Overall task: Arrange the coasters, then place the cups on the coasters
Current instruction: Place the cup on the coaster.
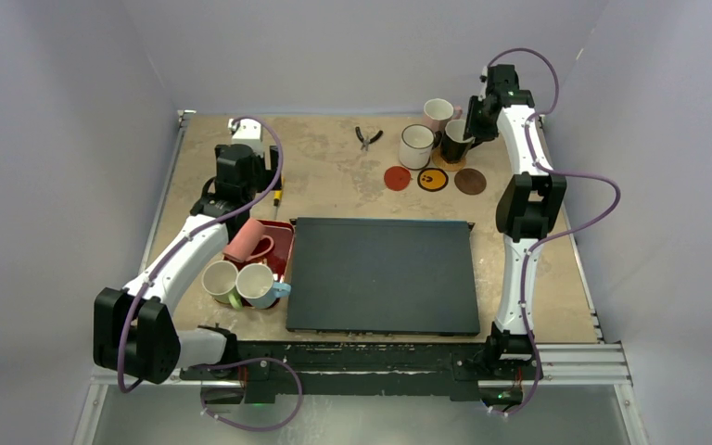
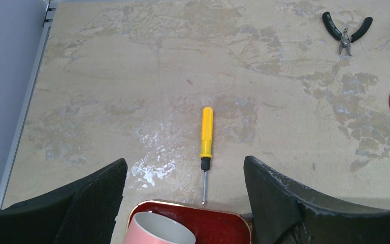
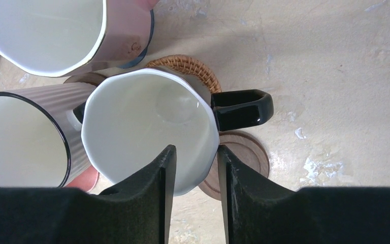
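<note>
The black cup crowds the white cup's handle. Next, my right gripper pinches the black cup's rim (image 3: 211,165) and pulls the black cup away.
My right gripper (image 3: 195,150) (image 1: 472,130) is open, one finger inside and one outside the rim of the black cup (image 3: 150,129) (image 1: 456,141), with a gap showing. That cup stands on a tan woven coaster (image 3: 183,63). The pale pink cup (image 1: 438,112) and the white cup (image 1: 416,146) stand beside it. Red (image 1: 397,178), yellow (image 1: 432,179) and dark brown (image 1: 470,181) coasters lie bare in a row. My left gripper (image 2: 185,173) (image 1: 246,199) hangs open above the tray's far edge, holding nothing. The salmon cup (image 1: 248,241) lies on its side, with the green (image 1: 221,280) and light blue (image 1: 258,284) cups near it.
The red tray (image 1: 283,248) holds the salmon cup. A large black mat (image 1: 383,273) fills the table's centre. A yellow screwdriver (image 2: 206,132) lies just beyond the tray, and pliers (image 1: 367,137) lie at the back. Grey walls close in on both sides.
</note>
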You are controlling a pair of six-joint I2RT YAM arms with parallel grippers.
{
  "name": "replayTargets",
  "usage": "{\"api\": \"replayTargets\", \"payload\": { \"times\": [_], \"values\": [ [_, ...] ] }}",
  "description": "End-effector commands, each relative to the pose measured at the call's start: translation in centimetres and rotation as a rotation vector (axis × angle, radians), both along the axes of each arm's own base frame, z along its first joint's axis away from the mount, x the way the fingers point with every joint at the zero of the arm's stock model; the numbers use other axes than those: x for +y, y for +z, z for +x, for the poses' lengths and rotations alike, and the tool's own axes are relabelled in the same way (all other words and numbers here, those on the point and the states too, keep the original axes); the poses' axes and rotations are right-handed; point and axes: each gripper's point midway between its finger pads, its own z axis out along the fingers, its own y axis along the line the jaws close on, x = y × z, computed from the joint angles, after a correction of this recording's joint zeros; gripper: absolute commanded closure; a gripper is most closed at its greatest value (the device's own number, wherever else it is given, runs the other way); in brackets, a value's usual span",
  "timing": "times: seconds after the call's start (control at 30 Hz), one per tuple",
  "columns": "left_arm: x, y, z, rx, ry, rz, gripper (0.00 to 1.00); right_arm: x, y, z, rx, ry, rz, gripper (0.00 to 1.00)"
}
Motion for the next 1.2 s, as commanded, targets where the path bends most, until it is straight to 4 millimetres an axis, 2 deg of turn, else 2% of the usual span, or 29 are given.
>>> {"api": "replayTargets", "payload": {
  "times": [0.0, 0.07, 0.1, 0.13, 0.47, 0.83, 1.1, 1.17],
  "values": [
    [-0.1, 0.9, 0.5, -0.029, -0.003, -0.020, 0.20, 0.6, 3.3, 0.8, -0.087, 0.010, 0.014, 0.60],
    [-0.2, 0.8, 0.5, -0.027, -0.004, -0.020, 0.20, 0.5, 3.4, 0.9, -0.095, 0.009, 0.013, 0.59],
    [-0.1, 0.9, 0.6, -0.028, -0.004, -0.021, 0.20, 1.8, 3.4, 0.9, -0.097, 0.030, 0.012, 0.59],
    [-0.1, 0.9, 0.6, -0.026, -0.004, -0.020, 0.20, 2.0, 3.3, 0.9, -0.096, 0.030, 0.009, 0.59],
    [-0.2, 0.8, 0.6, -0.024, -0.004, -0.019, 0.20, 1.6, 2.5, 0.8, -0.081, 0.016, -0.037, 0.62],
    [-0.2, 0.6, 0.6, -0.019, -0.005, -0.017, 0.20, 1.4, 3.5, 1.1, -0.108, 0.010, -0.044, 0.78],
    [-0.2, 0.6, 0.6, -0.018, -0.005, -0.016, 0.20, 1.9, 4.0, 1.1, -0.118, 0.035, -0.026, 1.00],
    [-0.1, 0.6, 0.6, -0.018, -0.004, -0.016, 0.20, 1.9, 4.3, 1.1, -0.126, 0.041, -0.028, 1.00]
  ]
}}
